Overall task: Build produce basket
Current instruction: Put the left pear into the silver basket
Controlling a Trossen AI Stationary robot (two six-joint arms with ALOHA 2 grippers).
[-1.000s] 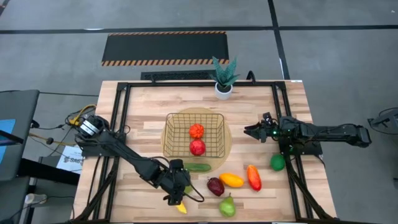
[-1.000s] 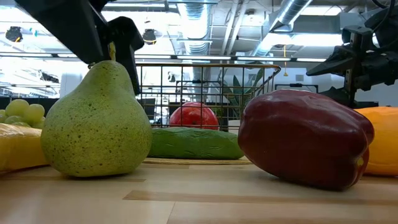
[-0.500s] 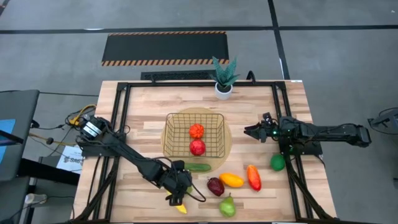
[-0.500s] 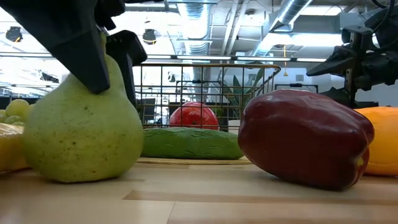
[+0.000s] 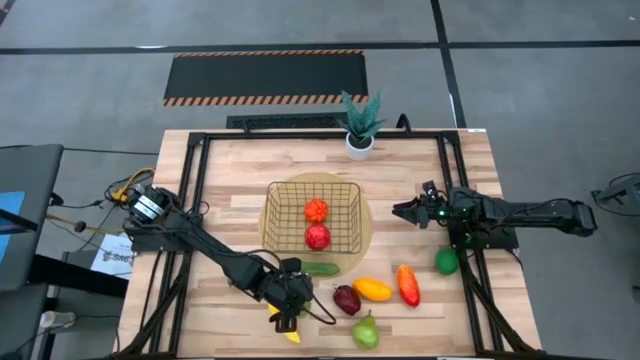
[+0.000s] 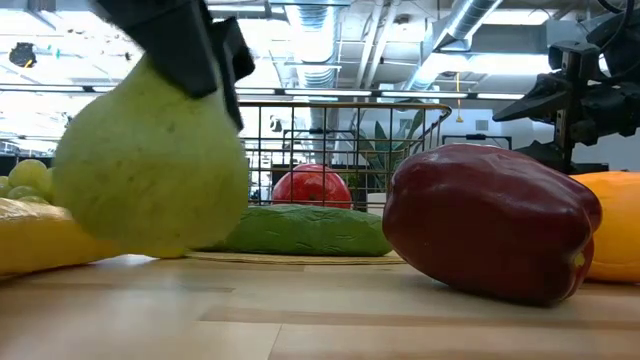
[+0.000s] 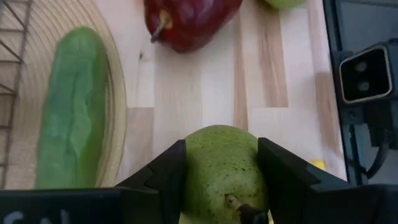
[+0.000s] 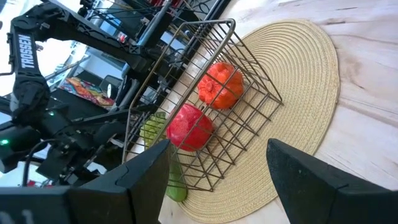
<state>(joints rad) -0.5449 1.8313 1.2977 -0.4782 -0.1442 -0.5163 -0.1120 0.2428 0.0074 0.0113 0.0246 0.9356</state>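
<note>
I will release the green pear from my left gripper so that it rests between the orange piece and the basket's side [image 5: 346, 211] facing my right gripper.
The wire basket [image 5: 312, 222] stands on a round woven mat and holds a red apple [image 5: 317, 237] and an orange piece [image 5: 316, 209]. A green pear [image 6: 150, 165] hangs just off the table near its front edge, with my left gripper [image 5: 287, 305] shut on it. Under it shows a yellow banana [image 6: 35, 240], with grapes [image 6: 25, 175] beyond. A cucumber [image 5: 318, 268] lies on the mat's near rim. My right gripper [image 5: 400, 212] hovers open to the right of the basket, with nothing between its fingers. My left gripper pinches the pear's two sides [image 7: 193, 168] between its two fingers [image 7: 165, 171], at the narrower stem end. The stem [image 7: 233, 202] points back toward the wrist. The fingers come from above, slanting. The pear hangs tilted below them, clear of the table.
On the near right of the table lie a dark red pepper [image 5: 346, 298], a yellow-orange piece [image 5: 372, 289], a red-orange piece [image 5: 407, 284], a green fruit [image 5: 446, 261] and a second pear [image 5: 366, 330]. A potted plant [image 5: 360, 122] stands at the far edge.
My left gripper has come down over the upright pear, shut on its upper part and raised it. The pear has gone from standing on the table to hanging tilted just above it. My right gripper has kept still.
</note>
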